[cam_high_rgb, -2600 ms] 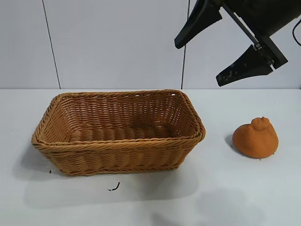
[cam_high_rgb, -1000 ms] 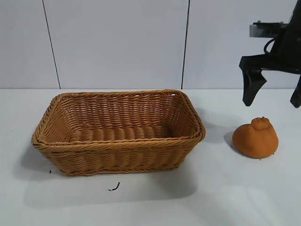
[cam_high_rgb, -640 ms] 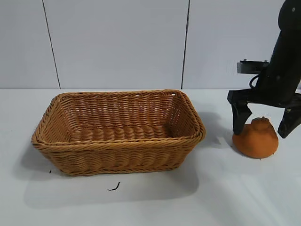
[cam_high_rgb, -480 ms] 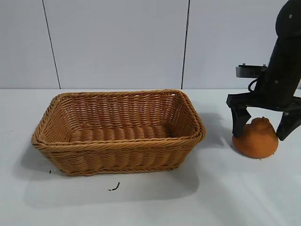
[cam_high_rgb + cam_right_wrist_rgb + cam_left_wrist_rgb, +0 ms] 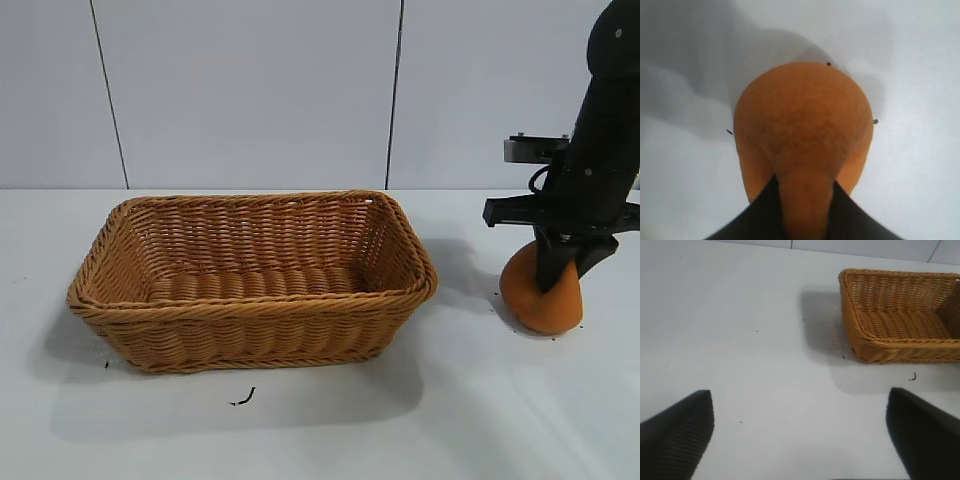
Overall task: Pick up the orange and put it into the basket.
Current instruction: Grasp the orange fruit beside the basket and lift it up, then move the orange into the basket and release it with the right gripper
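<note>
Next, I release the orange from my right gripper onto the middle of the basket's bottom [image 5: 268, 276], in the spot behind the basket's front rim.
The orange [image 5: 538, 303] rests on the white table to the right of the basket [image 5: 250, 305], apart from it. My right gripper [image 5: 557, 268] points straight down onto the orange's top and is shut on its knobby bump. In the right wrist view the orange [image 5: 802, 120] fills the middle, and the right gripper [image 5: 804, 212] pinches the bump from both sides. The left gripper [image 5: 800, 440] shows only in the left wrist view. It hangs open over bare table, with the basket [image 5: 900, 347] farther off and nothing between its fingers.
A small dark scrap [image 5: 243, 398] lies on the table in front of the basket. Tiny dark specks [image 5: 875, 121] dot the table around the orange. A panelled grey wall stands behind the table.
My right gripper came down from above the table onto the orange and closed its wide-open fingers on the top bump. The orange now looks squeezed and slightly shifted. The basket has not moved.
</note>
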{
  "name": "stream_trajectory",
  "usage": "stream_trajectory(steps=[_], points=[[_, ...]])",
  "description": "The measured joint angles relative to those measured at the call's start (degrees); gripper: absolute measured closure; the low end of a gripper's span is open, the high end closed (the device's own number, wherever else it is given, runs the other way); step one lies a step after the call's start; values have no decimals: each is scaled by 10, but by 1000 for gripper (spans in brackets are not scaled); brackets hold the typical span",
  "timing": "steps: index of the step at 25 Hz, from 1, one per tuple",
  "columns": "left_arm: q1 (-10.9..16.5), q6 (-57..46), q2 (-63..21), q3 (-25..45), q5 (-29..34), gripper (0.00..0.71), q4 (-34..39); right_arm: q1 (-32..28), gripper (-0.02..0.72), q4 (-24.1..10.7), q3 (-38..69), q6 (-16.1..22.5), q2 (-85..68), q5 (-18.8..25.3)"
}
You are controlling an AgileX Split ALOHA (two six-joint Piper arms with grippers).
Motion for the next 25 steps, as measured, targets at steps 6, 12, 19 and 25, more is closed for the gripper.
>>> stream_trajectory(steps=[6,12,19,25], points=[[0,0,0,0,0,35,0,0,615,0,-8,-7,-38,35],[0,0,0,0,0,35,0,0,615,0,-84,-13,-106,105],[0,0,0,0,0,35,0,0,615,5,-161,-18,-127,171],[0,0,0,0,0,35,0,58,615,11,-164,-22,-127,173]])
